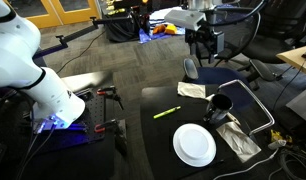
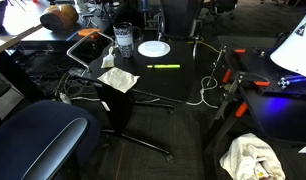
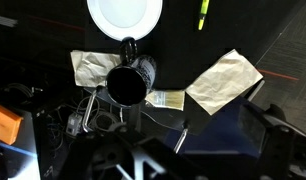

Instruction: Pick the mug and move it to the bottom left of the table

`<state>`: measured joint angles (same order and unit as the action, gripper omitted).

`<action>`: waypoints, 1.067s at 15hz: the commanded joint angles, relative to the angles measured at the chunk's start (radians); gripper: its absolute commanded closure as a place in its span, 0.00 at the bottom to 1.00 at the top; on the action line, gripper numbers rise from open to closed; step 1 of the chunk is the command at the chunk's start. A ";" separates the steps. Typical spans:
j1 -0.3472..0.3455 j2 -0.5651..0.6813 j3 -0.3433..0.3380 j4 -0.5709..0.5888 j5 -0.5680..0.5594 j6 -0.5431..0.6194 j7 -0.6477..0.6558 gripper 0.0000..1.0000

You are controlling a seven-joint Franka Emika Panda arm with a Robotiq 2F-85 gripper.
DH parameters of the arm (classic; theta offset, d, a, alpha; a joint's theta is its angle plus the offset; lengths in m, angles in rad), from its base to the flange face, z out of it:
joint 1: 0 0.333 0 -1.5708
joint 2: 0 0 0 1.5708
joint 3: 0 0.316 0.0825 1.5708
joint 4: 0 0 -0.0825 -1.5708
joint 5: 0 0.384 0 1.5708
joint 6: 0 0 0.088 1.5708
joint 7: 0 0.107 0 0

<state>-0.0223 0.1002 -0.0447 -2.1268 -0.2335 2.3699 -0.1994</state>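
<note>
The robot's gripper will close on the black mug's rim (image 1: 213,99) (image 3: 146,84), on the side that faces the crumpled paper closer to the marker.
The small black mug (image 1: 221,103) stands upright on the black table (image 1: 161,135), near its far right side, between the white plate and a crumpled paper. It also shows in an exterior view (image 2: 123,40) and, from above, in the wrist view (image 3: 128,82), with its handle pointing towards the plate. My gripper (image 1: 203,50) hangs high above the table's far end, well clear of the mug. In the wrist view the gripper (image 3: 191,135) looks open and empty, with the mug off to one side of the jaws.
A round white plate (image 1: 194,145) lies beside the mug. A yellow-green marker (image 1: 166,113) lies mid-table. Crumpled papers (image 1: 191,90) (image 1: 236,136) lie near the mug. Cables and a bent metal rod (image 1: 255,108) sit at the table's edge, with office chairs beyond.
</note>
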 commanded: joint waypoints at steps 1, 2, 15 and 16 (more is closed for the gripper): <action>-0.026 0.131 -0.007 0.104 0.003 0.018 -0.065 0.00; -0.034 0.159 -0.005 0.123 0.013 0.018 -0.083 0.00; -0.106 0.432 0.034 0.336 0.110 -0.022 -0.199 0.00; -0.110 0.446 0.035 0.347 0.114 -0.022 -0.205 0.00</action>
<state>-0.1050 0.5002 -0.0329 -1.8443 -0.1484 2.3810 -0.3669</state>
